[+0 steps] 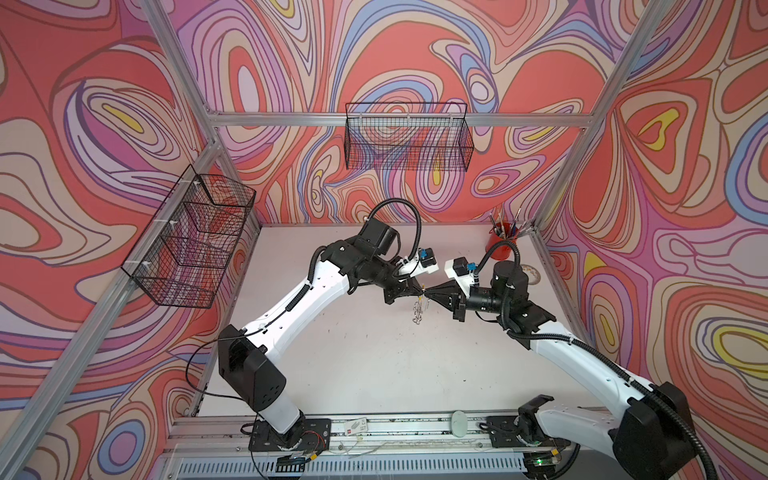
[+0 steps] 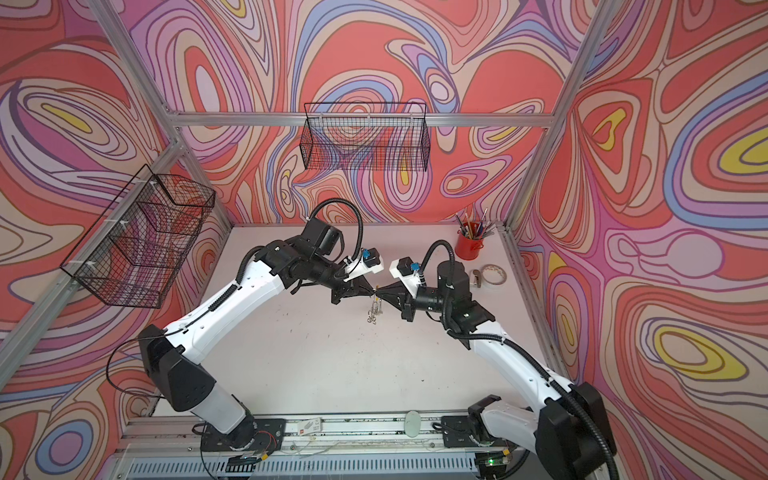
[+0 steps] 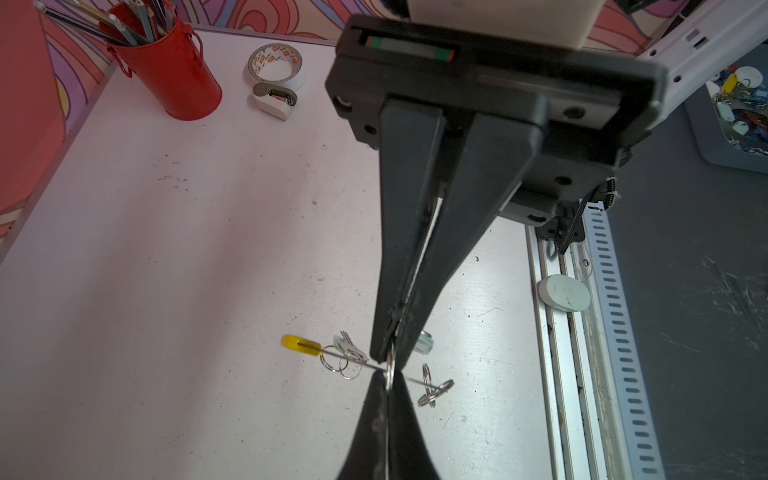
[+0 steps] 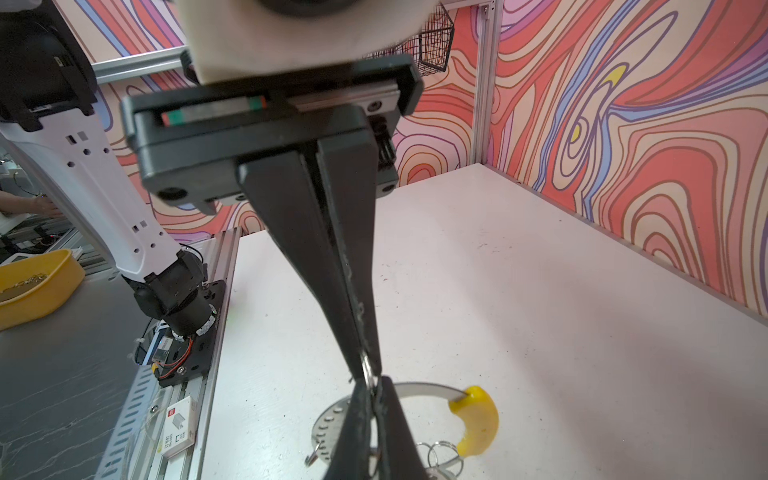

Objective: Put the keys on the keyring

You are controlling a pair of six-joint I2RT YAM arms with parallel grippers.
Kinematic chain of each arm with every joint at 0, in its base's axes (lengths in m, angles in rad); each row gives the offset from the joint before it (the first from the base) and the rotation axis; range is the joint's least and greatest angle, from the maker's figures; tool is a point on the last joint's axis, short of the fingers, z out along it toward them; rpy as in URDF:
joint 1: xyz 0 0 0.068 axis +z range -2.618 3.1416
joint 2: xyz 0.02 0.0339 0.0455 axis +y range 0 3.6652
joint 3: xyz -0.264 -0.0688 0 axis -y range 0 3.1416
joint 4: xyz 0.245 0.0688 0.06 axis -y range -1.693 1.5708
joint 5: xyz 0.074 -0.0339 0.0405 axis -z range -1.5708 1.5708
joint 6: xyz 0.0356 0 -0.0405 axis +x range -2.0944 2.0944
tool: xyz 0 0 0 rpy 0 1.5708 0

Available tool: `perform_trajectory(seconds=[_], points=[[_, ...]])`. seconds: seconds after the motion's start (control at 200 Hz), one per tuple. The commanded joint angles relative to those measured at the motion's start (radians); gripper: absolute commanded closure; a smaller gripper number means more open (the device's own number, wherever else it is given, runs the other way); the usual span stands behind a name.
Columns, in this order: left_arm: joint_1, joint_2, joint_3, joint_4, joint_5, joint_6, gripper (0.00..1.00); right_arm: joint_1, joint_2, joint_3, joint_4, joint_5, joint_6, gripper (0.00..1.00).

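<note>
Next, I open my right gripper while my left gripper turns the wire loop that both grippers pinch, then pinch with my right gripper beside the pale tag (image 3: 424, 342).
My two grippers meet tip to tip in mid-air over the middle of the table. The left gripper (image 3: 387, 380) and the right gripper (image 4: 374, 384) are both shut on one small wire loop (image 3: 389, 368) at the rim of the keyring (image 4: 328, 419). The keyring is a flat grey hoop with a yellow sleeve (image 4: 478, 419), and it hangs below the tips in both top views (image 1: 417, 309) (image 2: 374, 311). Silver keys (image 3: 349, 345) dangle from small rings near the sleeve. A pale tag (image 3: 424, 343) shows partly behind a right finger.
A red cup of pencils (image 2: 469, 245) stands at the back right, with a whitish tape roll (image 2: 492, 275) and a small dispenser (image 3: 274, 99) beside it. Wire baskets (image 1: 409, 139) (image 1: 189, 237) hang on the walls. A white puck (image 1: 459, 423) and a small box (image 4: 178, 428) lie on the front rail.
</note>
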State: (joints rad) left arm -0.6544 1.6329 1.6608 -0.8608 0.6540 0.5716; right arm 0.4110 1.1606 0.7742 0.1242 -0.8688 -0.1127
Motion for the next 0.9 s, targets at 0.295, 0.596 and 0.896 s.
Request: perform_trajectory(seconds=[0.295,0.596,0.896], points=[[0.06,-0.085,-0.105,0.233,0.015,-0.171,1.0,0.004,-0.011,0.026,0.006,0.075,0.037,0.7],[0.105,-0.284,-0.401,0.587,0.035,-0.371,1.0,0.002,-0.069,0.023,0.004,0.363,0.134,0.59],[0.108,-0.42,-0.74,1.174,0.011,-0.639,1.0,0.0,-0.026,0.079,-0.049,0.292,0.178,0.57]])
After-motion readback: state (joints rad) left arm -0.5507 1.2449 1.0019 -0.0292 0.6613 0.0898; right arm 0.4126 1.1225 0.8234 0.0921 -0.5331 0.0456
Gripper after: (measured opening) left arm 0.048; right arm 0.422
